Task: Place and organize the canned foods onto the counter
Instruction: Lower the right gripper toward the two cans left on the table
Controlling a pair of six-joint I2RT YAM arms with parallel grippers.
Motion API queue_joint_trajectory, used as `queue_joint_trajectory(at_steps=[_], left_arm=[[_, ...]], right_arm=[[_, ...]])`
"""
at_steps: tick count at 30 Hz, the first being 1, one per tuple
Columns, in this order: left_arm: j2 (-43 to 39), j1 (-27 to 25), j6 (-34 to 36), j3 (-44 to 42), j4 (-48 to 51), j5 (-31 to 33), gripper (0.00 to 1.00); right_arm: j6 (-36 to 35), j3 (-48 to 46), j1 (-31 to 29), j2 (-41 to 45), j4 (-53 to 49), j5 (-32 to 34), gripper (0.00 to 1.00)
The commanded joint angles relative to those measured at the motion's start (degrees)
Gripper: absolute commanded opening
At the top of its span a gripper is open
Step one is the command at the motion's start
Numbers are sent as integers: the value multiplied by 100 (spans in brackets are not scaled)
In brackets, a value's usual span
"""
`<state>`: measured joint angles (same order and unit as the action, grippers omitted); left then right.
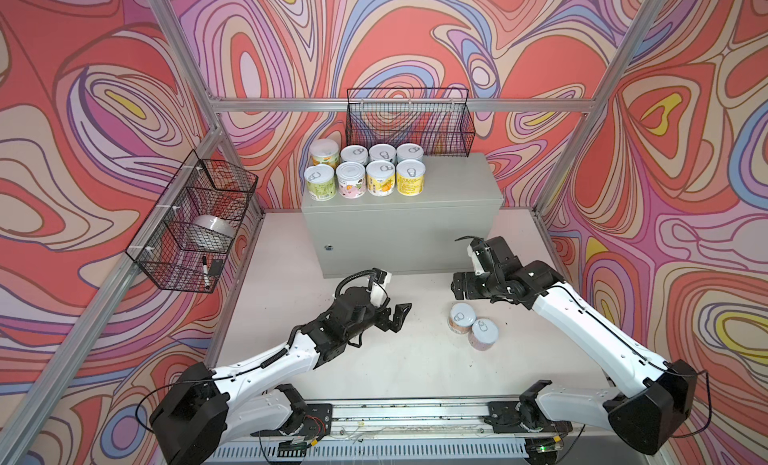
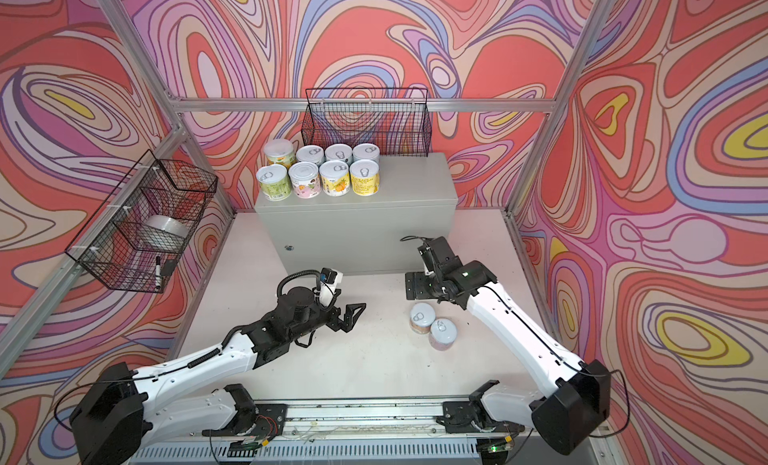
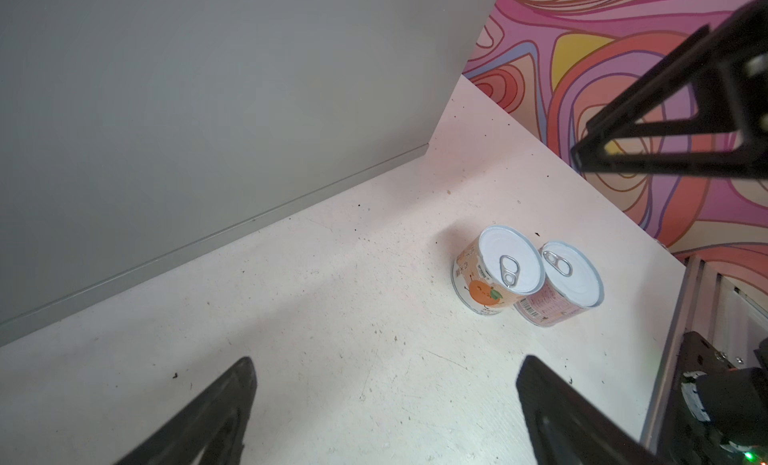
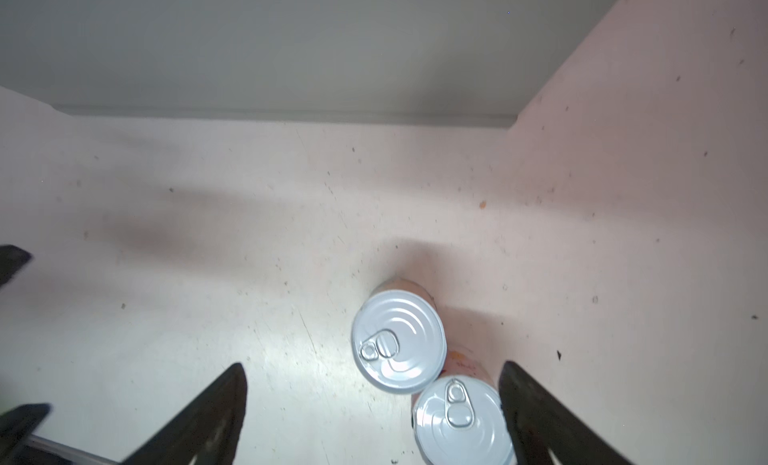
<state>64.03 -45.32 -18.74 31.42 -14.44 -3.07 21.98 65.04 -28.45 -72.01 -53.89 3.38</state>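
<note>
I need to next close my right gripper around the sides of the orange-print can (image 1: 459,324) (image 4: 409,286), the one that stands nearer the counter than the pink can.
Several canned foods (image 1: 365,170) stand in two rows on the left part of the light-grey counter (image 1: 453,180), seen in both top views (image 2: 320,170). Two more stand upright and touching on the white table: an orange-print can (image 1: 461,316) (image 3: 498,272) and a pink can (image 1: 483,333) (image 3: 571,280). My right gripper (image 1: 462,285) (image 4: 374,400) hangs open just above and behind them; in the right wrist view one lid (image 4: 461,421) lies close to a finger (image 4: 536,413), the other lid (image 4: 399,342) just beyond. My left gripper (image 1: 400,315) (image 3: 386,384) is open over bare table, left of the cans.
A black wire basket (image 1: 409,122) hangs on the back wall above the counter. Another basket (image 1: 191,222) on the left wall holds a tape roll and a marker. The arms' base rail (image 1: 407,413) runs along the table's front edge.
</note>
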Motion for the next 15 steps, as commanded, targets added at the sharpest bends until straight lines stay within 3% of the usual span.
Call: queue_joint_trajectory(at_steps=[1,15], left_arm=[[-274,-56,-138,-134,-167,-21,100],[-826,-65,-86,-696,248,197,100]], right_arm=[[300,-445,6,19,23,-120,98],[269,-1430,0,-532,1405,-357,98]])
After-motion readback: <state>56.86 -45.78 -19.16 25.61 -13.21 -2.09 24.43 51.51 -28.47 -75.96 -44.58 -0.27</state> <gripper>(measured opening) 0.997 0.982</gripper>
